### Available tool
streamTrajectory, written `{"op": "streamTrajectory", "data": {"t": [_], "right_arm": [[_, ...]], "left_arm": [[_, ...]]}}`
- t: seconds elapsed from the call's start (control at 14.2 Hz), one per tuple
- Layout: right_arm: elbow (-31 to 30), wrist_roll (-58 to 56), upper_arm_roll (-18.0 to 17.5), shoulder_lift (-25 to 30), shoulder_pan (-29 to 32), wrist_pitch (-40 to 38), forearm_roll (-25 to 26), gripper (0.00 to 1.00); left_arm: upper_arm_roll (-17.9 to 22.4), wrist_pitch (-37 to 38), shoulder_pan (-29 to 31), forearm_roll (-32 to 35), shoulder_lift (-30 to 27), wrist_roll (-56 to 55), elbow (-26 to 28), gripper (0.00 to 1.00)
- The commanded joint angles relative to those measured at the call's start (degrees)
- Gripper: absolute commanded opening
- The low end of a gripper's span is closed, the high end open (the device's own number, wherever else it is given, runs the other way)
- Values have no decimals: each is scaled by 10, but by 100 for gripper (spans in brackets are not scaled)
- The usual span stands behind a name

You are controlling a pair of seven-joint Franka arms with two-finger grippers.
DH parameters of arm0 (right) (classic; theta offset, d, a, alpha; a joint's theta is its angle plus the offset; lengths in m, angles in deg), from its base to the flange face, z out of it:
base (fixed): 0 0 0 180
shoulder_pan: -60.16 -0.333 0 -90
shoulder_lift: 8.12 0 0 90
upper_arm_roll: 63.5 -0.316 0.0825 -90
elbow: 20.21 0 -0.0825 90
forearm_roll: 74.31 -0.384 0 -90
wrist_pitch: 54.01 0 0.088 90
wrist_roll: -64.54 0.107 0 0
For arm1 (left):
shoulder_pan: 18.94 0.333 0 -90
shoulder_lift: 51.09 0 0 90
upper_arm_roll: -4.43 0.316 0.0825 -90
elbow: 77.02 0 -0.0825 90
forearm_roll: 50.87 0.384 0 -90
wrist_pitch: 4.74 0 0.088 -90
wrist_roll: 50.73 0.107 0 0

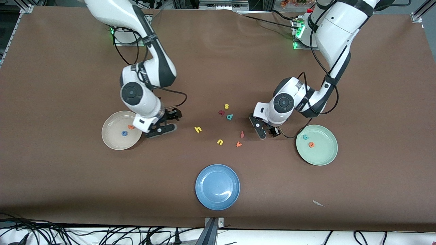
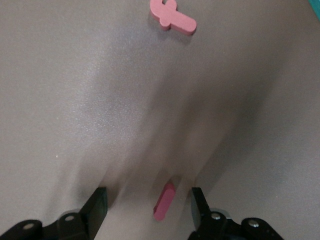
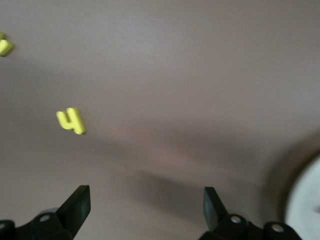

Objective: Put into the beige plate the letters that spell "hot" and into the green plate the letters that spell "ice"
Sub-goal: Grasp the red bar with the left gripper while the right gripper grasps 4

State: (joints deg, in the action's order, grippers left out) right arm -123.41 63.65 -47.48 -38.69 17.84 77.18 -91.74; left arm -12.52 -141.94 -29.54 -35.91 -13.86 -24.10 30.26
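The yellow h in the middle of the table is next for my right gripper, which should go to it and close across the h's long stem and short leg (image 1: pixel 198 129) (image 3: pixel 71 121).
The beige plate (image 1: pixel 115 141) toward the right arm's end holds the blue o (image 1: pixel 124 133) and the orange t (image 1: pixel 130 127). My right gripper (image 1: pixel 168 122) hangs open and empty just beside that plate; its wrist view shows the yellow h (image 3: pixel 71 120) on the table off from the right gripper (image 3: pixel 146 202). The h (image 1: pixel 198 129) lies mid-table. The green plate (image 1: pixel 323 154) holds the teal c (image 1: pixel 305 136) and the orange e (image 1: pixel 311 144). My left gripper (image 1: pixel 267 131) is low beside it, open, its fingers either side of the dark red i (image 2: pixel 164 201) without touching it.
Loose letters lie mid-table: a yellow u (image 1: pixel 220 142), an orange-red v (image 1: pixel 239 144), an f (image 1: pixel 242 134), a teal d (image 1: pixel 230 117), a dark red letter (image 1: pixel 221 112) and a yellow s (image 1: pixel 226 106). A blue plate (image 1: pixel 217 186) sits nearer the front camera.
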Motion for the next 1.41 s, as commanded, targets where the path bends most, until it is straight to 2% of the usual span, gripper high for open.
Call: {"op": "streamTrajectory", "data": {"t": [0.0,0.07,0.14,0.21,0.28,0.56,0.85,1.13,1.34], "right_arm": [[62,38,-5,-54,-10,-3,-9,100],[84,53,-14,-70,-10,-2,-9,100],[102,67,-21,-84,-10,2,-9,100],[117,73,-28,-100,-11,7,-9,100],[130,73,-39,-114,-12,12,-4,100],[136,68,-46,-148,-42,77,1,100],[136,61,-45,-153,-44,94,32,100],[136,43,-45,-156,-36,94,32,99],[135,43,-45,-161,-36,95,30,89]], "left_arm": [[-11,-6,5,17,-14,7,21,60],[-11,-6,5,17,-14,7,22,36],[-12,-5,5,17,-15,7,21,19],[-12,-5,5,17,-17,7,22,5],[-12,-4,5,17,-20,7,22,0],[-12,0,8,17,-30,23,21,0],[-11,41,14,15,-56,20,4,0],[-11,51,74,12,-73,21,-4,0],[-9,70,123,16,-74,39,-3,0]]}}
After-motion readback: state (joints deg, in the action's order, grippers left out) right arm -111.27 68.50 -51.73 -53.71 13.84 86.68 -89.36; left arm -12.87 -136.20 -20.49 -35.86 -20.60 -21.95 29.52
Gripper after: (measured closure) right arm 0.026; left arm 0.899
